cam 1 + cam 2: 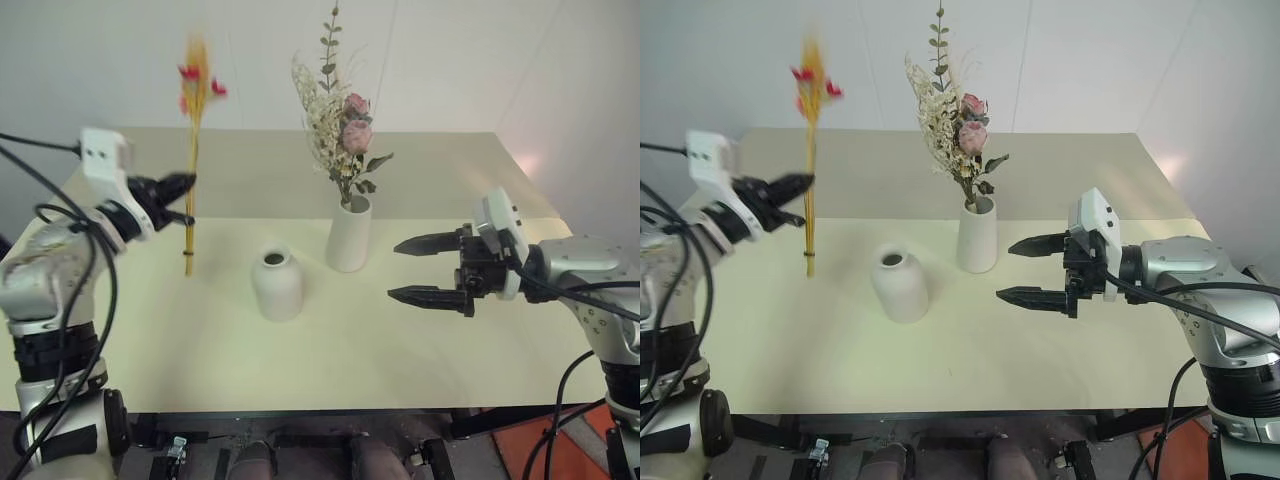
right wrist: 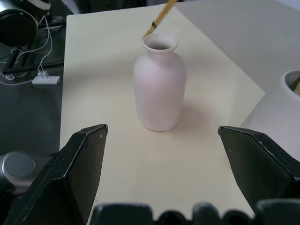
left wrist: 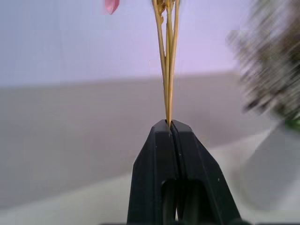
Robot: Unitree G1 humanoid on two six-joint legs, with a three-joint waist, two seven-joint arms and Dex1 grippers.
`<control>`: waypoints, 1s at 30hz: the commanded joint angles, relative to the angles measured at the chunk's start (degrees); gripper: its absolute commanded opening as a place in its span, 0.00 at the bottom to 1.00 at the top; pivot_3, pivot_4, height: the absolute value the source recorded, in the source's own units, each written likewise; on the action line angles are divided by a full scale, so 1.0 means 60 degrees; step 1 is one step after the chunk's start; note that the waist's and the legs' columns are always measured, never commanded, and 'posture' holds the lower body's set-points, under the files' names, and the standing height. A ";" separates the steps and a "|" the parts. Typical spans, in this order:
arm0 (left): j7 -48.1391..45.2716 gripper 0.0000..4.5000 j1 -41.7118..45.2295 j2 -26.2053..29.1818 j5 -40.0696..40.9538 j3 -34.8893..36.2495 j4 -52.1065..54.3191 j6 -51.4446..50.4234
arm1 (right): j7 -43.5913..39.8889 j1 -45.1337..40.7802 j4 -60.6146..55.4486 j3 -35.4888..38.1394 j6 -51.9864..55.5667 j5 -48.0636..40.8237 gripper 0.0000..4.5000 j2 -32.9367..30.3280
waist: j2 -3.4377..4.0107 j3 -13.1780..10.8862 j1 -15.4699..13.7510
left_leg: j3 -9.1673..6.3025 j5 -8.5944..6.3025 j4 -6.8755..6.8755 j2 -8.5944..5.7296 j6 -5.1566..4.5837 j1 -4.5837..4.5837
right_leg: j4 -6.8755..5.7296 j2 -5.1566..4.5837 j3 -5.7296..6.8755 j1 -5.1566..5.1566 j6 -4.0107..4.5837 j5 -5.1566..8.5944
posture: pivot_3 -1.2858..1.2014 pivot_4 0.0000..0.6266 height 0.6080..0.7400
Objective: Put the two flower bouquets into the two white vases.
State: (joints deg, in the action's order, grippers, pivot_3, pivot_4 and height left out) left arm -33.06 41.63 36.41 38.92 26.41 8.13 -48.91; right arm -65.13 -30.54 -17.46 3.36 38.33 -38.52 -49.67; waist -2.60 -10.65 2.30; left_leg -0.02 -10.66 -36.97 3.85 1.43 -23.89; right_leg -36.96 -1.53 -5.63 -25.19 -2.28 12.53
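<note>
My left gripper needs to release the slim bouquet in the opening of the shorter narrow-necked white vase point(image 1: 275, 258).
My left gripper point(image 1: 183, 200) is shut on the slim bouquet point(image 1: 192, 150), holding its yellow-orange stems upright above the table's left side, red buds on top. In the left wrist view the stems point(image 3: 168, 61) rise from between the closed fingers. The bushier bouquet point(image 1: 340, 130) with pink roses stands in the taller white vase point(image 1: 349, 235). The shorter narrow-necked vase point(image 1: 277, 284) stands nearer, mouth free; the right wrist view has this vase point(image 2: 159, 89) ahead. My right gripper point(image 1: 425, 270) hovers open to the right of both vases, pointing toward them, nothing between its fingers.
The cream table point(image 1: 440, 180) runs back to a white wall. Its front edge point(image 1: 300, 408) lies close to me. Off the table's near side in the right wrist view, cables and a white adapter point(image 2: 45, 79) lie on dark flooring.
</note>
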 commanded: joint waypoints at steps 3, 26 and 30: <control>-0.0330 0.00 0.0599 -0.0430 0.2491 0.0590 0.1134 -0.0054 | 0.0038 -0.0040 -0.0097 0.0222 -0.0207 0.0021 1.00 -0.0026 | 0.0000 0.0000 -0.0002 | 0.0001 0.0000 -0.0005 -0.0002 0.0000 0.0005 | 0.0004 -0.0003 -0.0001 0.0011 -0.0004 -0.0001 | 0.52 0.24 1.00; -0.1930 0.00 0.0230 -0.1604 0.1433 -0.1989 -0.0525 0.2504 | 0.0798 0.0665 -0.0913 0.0634 -0.0082 -0.0347 1.00 0.0039 | -0.0002 0.0001 0.0024 | 0.0001 0.0000 -0.0007 -0.0003 -0.0001 0.0011 | 0.0004 0.0002 -0.0005 0.0016 -0.0005 -0.0002 | 0.52 0.24 1.00; -0.2138 0.00 0.0001 -0.1543 0.1198 -0.2182 -0.0524 0.2647 | 0.0854 0.0758 -0.0998 0.0678 -0.0065 -0.0402 1.00 0.0036 | -0.0002 0.0001 0.0032 | 0.0001 0.0001 -0.0007 -0.0003 -0.0001 0.0014 | 0.0001 0.0002 -0.0006 0.0017 -0.0005 -0.0002 | 0.52 0.24 1.00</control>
State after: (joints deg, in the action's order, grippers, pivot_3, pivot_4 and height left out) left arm -45.00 41.87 26.65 46.63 13.34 3.90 -34.76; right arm -60.54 -26.00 -21.32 5.09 38.22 -39.56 -49.18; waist -2.61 -10.64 2.50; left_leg -0.02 -10.65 -37.01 3.83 1.42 -23.80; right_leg -36.96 -1.52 -5.67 -25.09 -2.31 12.52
